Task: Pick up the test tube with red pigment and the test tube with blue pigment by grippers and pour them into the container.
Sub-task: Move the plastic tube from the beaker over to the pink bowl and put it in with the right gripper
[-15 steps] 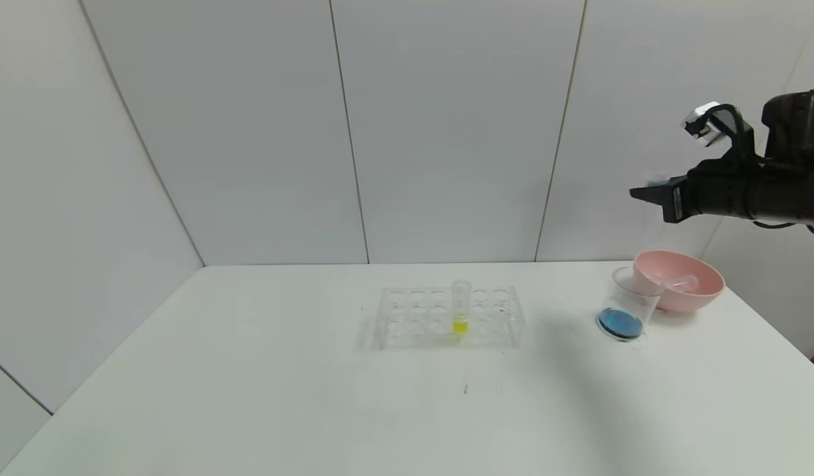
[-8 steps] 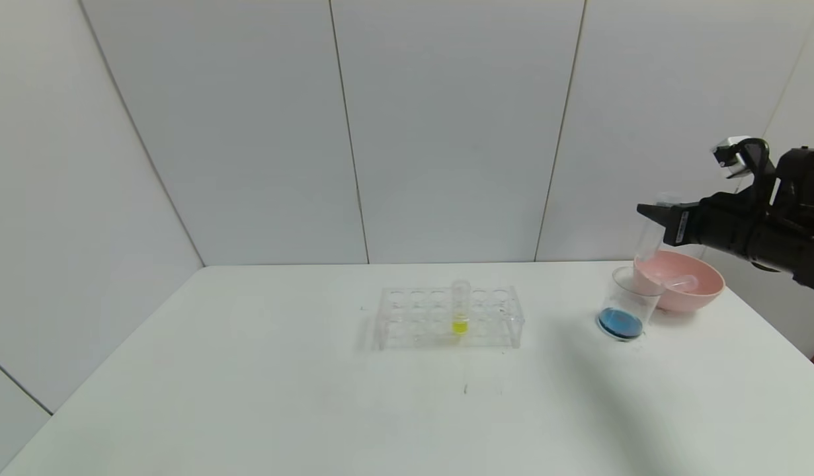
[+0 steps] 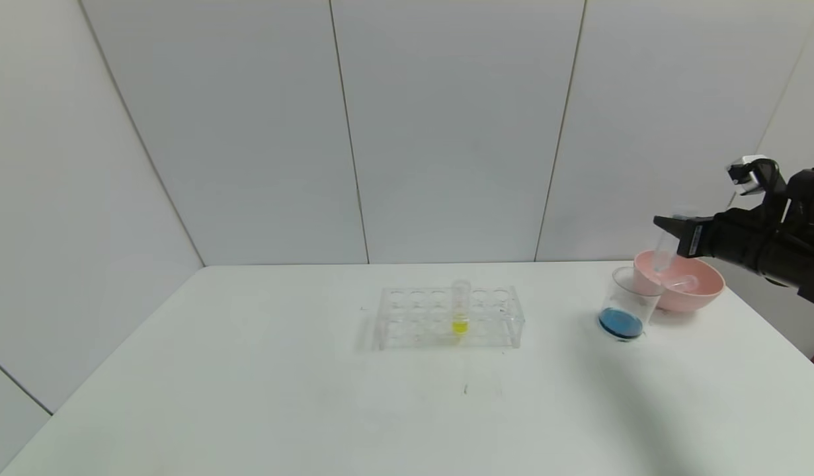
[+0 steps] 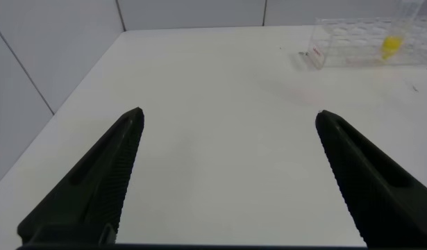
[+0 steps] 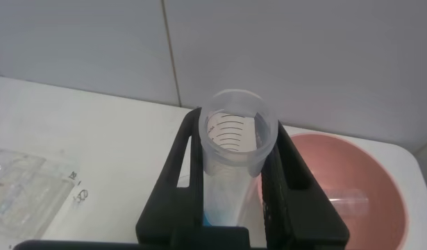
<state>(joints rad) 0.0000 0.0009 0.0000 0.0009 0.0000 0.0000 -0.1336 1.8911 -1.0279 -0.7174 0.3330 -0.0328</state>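
The robot's right gripper should release the clear test tube inside the pink bowl (image 3: 658, 276) (image 5: 282, 194), between the empty tube and the cup-side.
My right gripper (image 3: 669, 229) is shut on a clear test tube (image 3: 664, 250) and holds it slightly tilted above the near rim of the pink bowl (image 3: 701, 294). In the right wrist view the tube (image 5: 232, 149) sits between the fingers (image 5: 177, 167), open mouth toward the camera, with the blue liquid in the cup behind it. The container (image 3: 626, 304), a clear cup with blue liquid in its bottom, stands against the bowl's left side. No tube with red liquid shows. My left gripper (image 4: 229, 114) is open and empty over bare table.
An empty clear tube (image 3: 679, 283) lies inside the pink bowl. A clear rack (image 3: 416, 318) at the table's middle holds one tube with yellow liquid (image 3: 460, 307). The table's right edge is close beside the bowl.
My right gripper has come down and to the right with the tube. The tube has tipped a little from nearly upright and now hangs over the pink bowl.
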